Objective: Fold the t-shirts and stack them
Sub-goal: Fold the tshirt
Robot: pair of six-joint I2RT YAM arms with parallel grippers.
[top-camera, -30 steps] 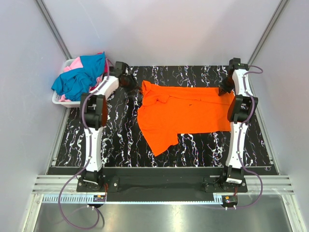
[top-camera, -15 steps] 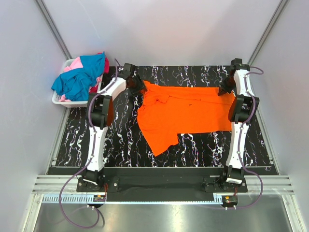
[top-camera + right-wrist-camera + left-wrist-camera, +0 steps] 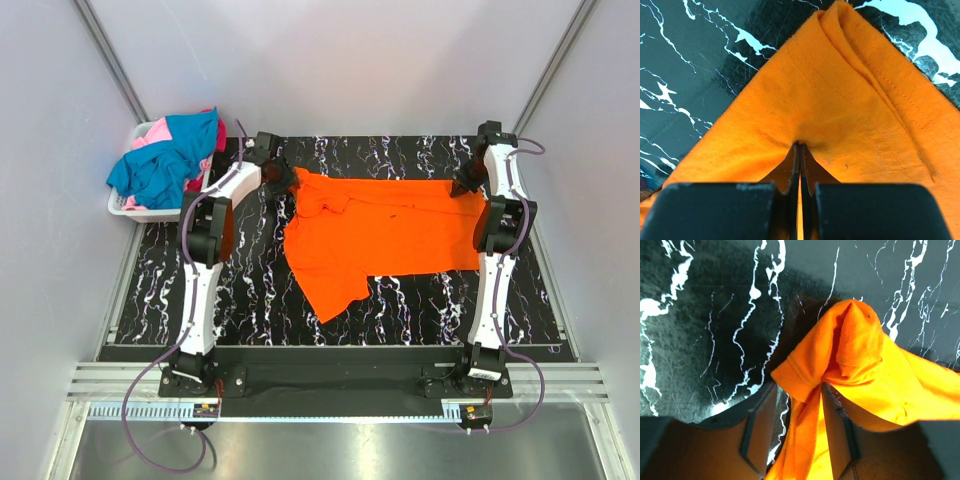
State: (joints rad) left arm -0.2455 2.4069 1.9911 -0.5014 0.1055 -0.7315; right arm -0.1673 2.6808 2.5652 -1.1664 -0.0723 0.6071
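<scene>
The orange t-shirt's far corner lies bunched by my left gripper. My left gripper should pinch the orange t-shirt's collar end (image 3: 794, 379) and pull away from my right gripper.
A vivid orange t-shirt (image 3: 380, 235) lies spread on the black marbled table (image 3: 250, 290), its lower left part hanging toward the front. My left gripper (image 3: 283, 180) is at the shirt's far left corner. In the left wrist view its jaws (image 3: 800, 390) stand apart, with a bunched strip of the orange t-shirt (image 3: 865, 355) between them and a gap beside the left finger. My right gripper (image 3: 462, 185) is at the far right corner. In the right wrist view it (image 3: 800, 147) is shut on a pinch of the orange t-shirt (image 3: 840, 100).
A white slatted basket (image 3: 125, 208) stands at the table's far left corner, heaped with a teal-blue t-shirt (image 3: 165, 160) and a pink one (image 3: 150, 135). Grey walls close in the table on the left, right and far sides.
My left gripper moved slightly right at the orange t-shirt's far left corner, and now straddles the cloth. The right gripper kept its grip and barely moved.
</scene>
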